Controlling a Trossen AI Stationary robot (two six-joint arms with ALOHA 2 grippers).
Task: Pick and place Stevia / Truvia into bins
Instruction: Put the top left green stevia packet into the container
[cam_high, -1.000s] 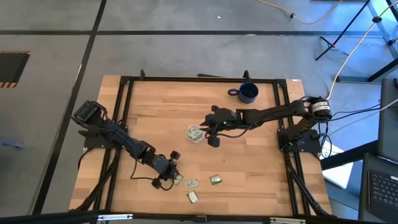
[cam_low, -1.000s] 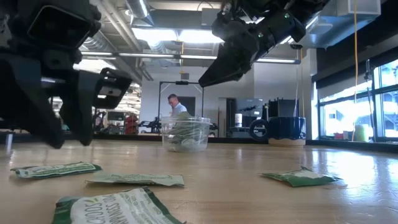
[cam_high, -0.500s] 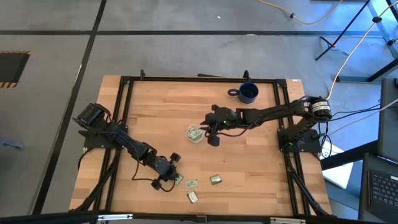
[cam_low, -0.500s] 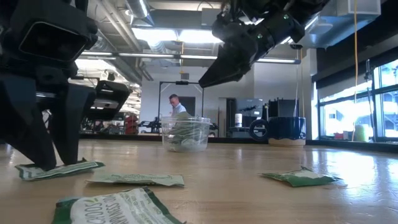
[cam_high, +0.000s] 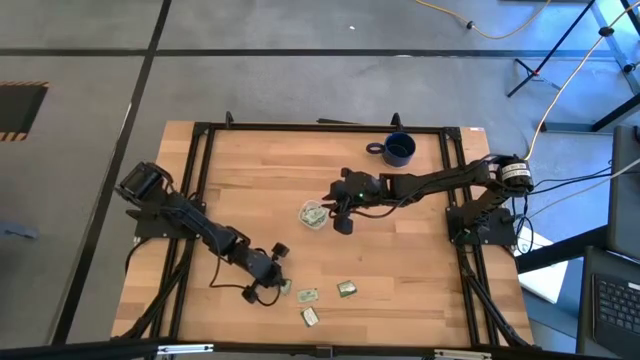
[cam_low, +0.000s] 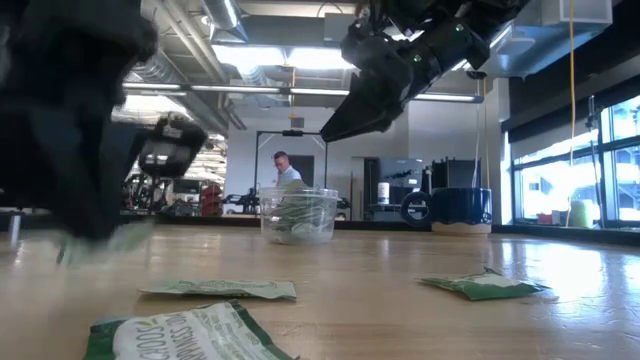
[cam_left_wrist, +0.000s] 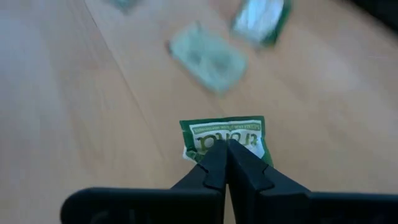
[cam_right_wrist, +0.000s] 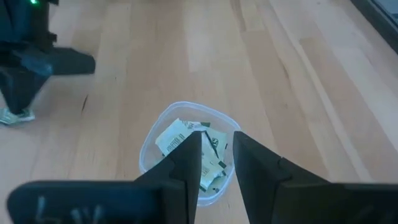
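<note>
Next, I release the green-and-white sachet from my left gripper atop the sachets inside the clear plastic cup (cam_high: 314, 215).
My left gripper (cam_high: 272, 287) is at the table's near left, shut on a green-and-white sachet (cam_left_wrist: 227, 138); in the low view both are blurred (cam_low: 95, 235). Three more sachets lie flat on the wood near it (cam_high: 307, 295) (cam_high: 347, 289) (cam_high: 309, 316). The clear plastic cup (cam_high: 314, 214) stands at mid-table with several sachets inside (cam_right_wrist: 186, 152). My right gripper (cam_right_wrist: 216, 155) hovers above the cup's rim, open and holding nothing; the low view shows it over the cup (cam_low: 340, 125). My left gripper pinches the sachet between its two fingertips (cam_left_wrist: 214, 163) at the middle of one long edge, coming from above and slanting down. The rest of the sachet sticks out past the tips. In the low view it looks just off the table, tilted and blurred.
A dark blue mug (cam_high: 398, 149) stands near the far edge, right of centre. The black frame rails (cam_high: 200, 180) run along the table's left, right and far sides. Bare wood (cam_high: 420, 260) lies on the near right. A person stands far off in the room (cam_low: 285, 168).
My left gripper dropped onto the leftmost sachet, closed its fingers on it and took hold. It now moves up and slightly toward the table's left, blurred, with the sachet coming off the wood. My right gripper kept still above the cup.
</note>
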